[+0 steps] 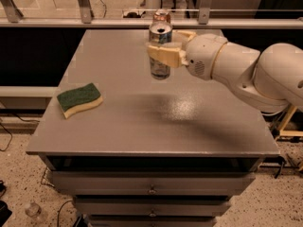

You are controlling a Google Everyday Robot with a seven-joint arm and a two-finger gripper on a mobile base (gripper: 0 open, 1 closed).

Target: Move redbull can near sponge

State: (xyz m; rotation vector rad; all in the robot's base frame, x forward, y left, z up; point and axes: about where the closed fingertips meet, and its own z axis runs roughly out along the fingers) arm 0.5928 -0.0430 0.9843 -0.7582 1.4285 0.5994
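Note:
Next, I release the redbull can on the grey table [114, 114] beside the sponge, toward the table's middle.
The redbull can [160, 65] is a slim blue-and-silver can with a silver top. It is held upright above the far middle of the grey table [142, 122]. My gripper [163, 53] is shut on the can's middle, reaching in from the right on the white arm [246, 70]. The sponge [79, 99], dark green on top with pale yellow foam below, lies flat near the table's left edge. It is well to the left of the can and nearer to the camera.
An orange-brown can [162, 16] stands at the table's far edge, just behind the held can. A rail and glass panels run behind the table. Drawers are below the table front. A wooden stand shows at the right edge.

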